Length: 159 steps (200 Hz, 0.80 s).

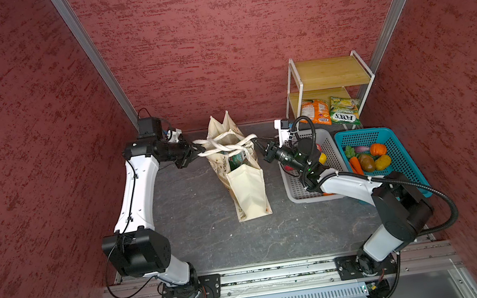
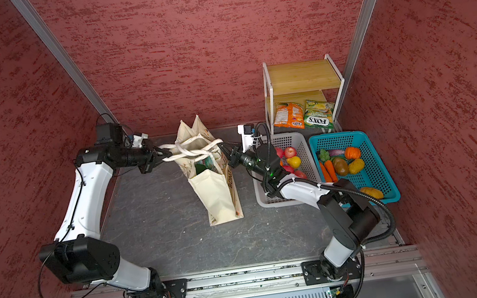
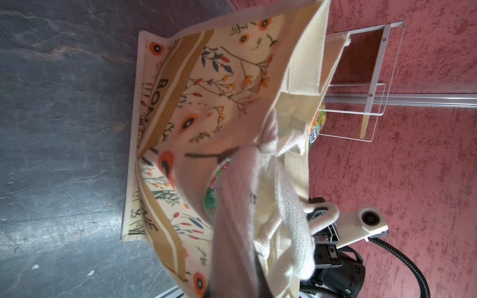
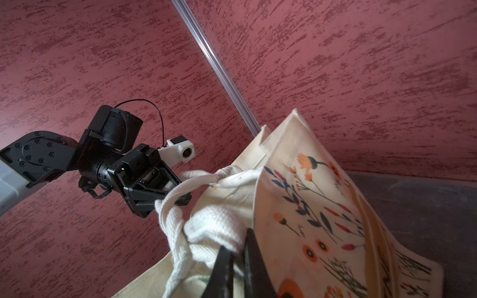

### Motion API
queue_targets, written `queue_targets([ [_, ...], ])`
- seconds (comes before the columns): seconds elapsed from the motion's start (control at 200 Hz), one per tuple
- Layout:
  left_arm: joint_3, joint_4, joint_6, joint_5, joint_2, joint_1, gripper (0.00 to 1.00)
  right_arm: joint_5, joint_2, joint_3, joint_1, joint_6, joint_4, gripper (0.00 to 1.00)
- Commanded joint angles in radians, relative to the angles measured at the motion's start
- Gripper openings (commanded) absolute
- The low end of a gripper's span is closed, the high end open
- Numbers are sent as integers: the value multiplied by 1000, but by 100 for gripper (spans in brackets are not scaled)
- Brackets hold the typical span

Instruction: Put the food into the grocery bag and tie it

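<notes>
The robot's right gripper holds the strap by the tip of its loop while the twist sits loose, so it should next pull the strap away from the left gripper to draw the twist (image 1: 242, 143) tight.
The grocery bag (image 1: 249, 192) (image 2: 217, 197) stands on the dark table, its floral side (image 3: 206, 103) (image 4: 309, 219) turned to the wrist views. Its cream strap handles (image 1: 227, 145) (image 2: 196, 151) cross and twist over the open mouth. My left gripper (image 1: 200, 154) (image 2: 166, 159) (image 4: 180, 198) is shut on a strap loop at the bag's left. My right gripper (image 1: 257, 144) (image 2: 221, 147) (image 4: 238, 255) is shut on a strap (image 4: 214, 227) at the bag's right. Of the food, a teal-and-red packet (image 1: 237, 159) (image 3: 211, 198) and something dark green (image 2: 200, 168) show inside; the rest is hidden.
A grey basket (image 1: 330, 143) with small red and yellow fruits sits right of the bag, under my right arm. Beside it is a blue basket (image 1: 394, 140) of vegetables. A wooden shelf (image 1: 332, 79) at the back right holds an orange packet (image 1: 316, 112) and a yellow-green packet (image 1: 344, 111).
</notes>
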Motion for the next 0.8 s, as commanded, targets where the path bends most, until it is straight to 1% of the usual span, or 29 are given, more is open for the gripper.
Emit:
queue_targets([
  [0.0, -15, -37, 36, -174, -52, 93, 0, 304, -74, -34, -76, 3, 75, 0],
  [0.13, -58, -1, -10, -231, -90, 151, 0, 382, -123, -68, -100, -11, 13, 0],
  [0.215, -60, 30, -37, -242, -102, 162, 0, 388, -136, -73, -115, -18, -40, 0],
  [0.276, -51, 52, -48, -218, -98, 155, 0, 332, -134, -49, -118, -73, -98, 0],
  [0.401, -16, 75, -40, -180, -69, 101, 0, 124, -96, 43, -117, -223, -247, 0],
  [0.471, -4, 81, -38, -164, -53, 63, 0, 59, -82, 74, -112, -307, -317, 6],
  [0.526, -1, 89, -34, -156, -47, 36, 0, 41, -80, 88, -109, -377, -362, 12],
  [0.611, 2, 94, -27, -147, -38, 6, 0, 25, -84, 109, -107, -495, -421, 19],
  [0.671, 6, 90, -20, -144, -33, -7, 0, 19, -84, 135, -106, -581, -490, 27],
  [0.761, 17, 81, -8, -144, -25, -17, 0, 17, -84, 172, -102, -716, -579, 42],
  [0.792, 18, 79, -4, -144, -23, -20, 0, 20, -84, 182, -100, -751, -605, 45],
])
